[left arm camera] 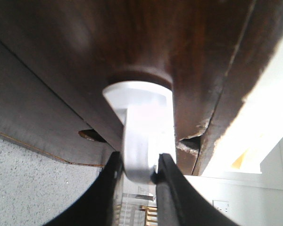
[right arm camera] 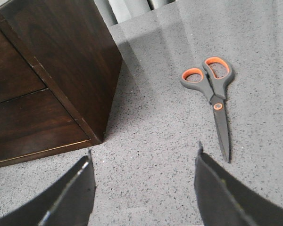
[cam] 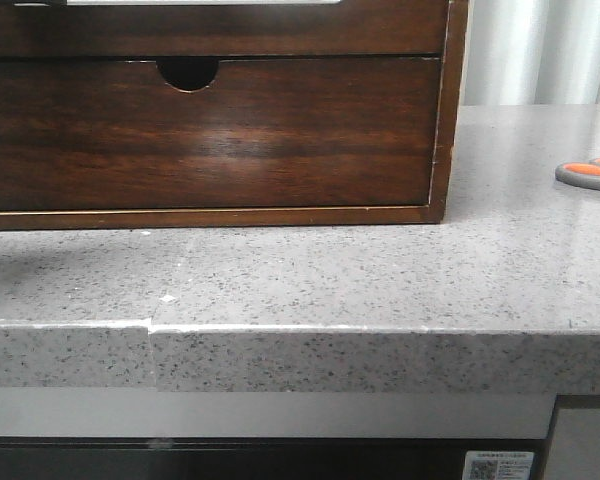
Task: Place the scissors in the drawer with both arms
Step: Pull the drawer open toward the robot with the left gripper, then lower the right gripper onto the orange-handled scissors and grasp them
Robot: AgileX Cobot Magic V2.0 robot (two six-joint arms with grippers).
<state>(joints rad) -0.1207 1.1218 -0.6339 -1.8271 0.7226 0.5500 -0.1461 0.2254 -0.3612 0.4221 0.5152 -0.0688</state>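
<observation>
My right gripper should grab the grey scissors at the base of their handles (right arm camera: 216, 94), between the orange handle loops and the scissors' screw.
The drawer (cam: 210, 30) is the upper dark brown front of the wooden cabinet, with a white handle on its face. In the left wrist view its glossy front (left arm camera: 146, 37) fills the frame. My left gripper (left arm camera: 139, 170) is shut on the white handle that sticks out from the drawer's front. The grey scissors with orange handle loops (right arm camera: 217, 99) lie flat on the counter to the right of the cabinet, and only their handles (cam: 590, 174) show in the front view. My right gripper (right arm camera: 144, 160) is open and empty above the counter, between the cabinet corner and the scissors.
The lower drawer (cam: 210, 135) has a small half-round notch (cam: 188, 72) and is shut. The cabinet (right arm camera: 70, 52) stands on a grey speckled counter (cam: 380, 270), whose front edge (cam: 330, 328) runs across the front view. Neither arm shows in the front view.
</observation>
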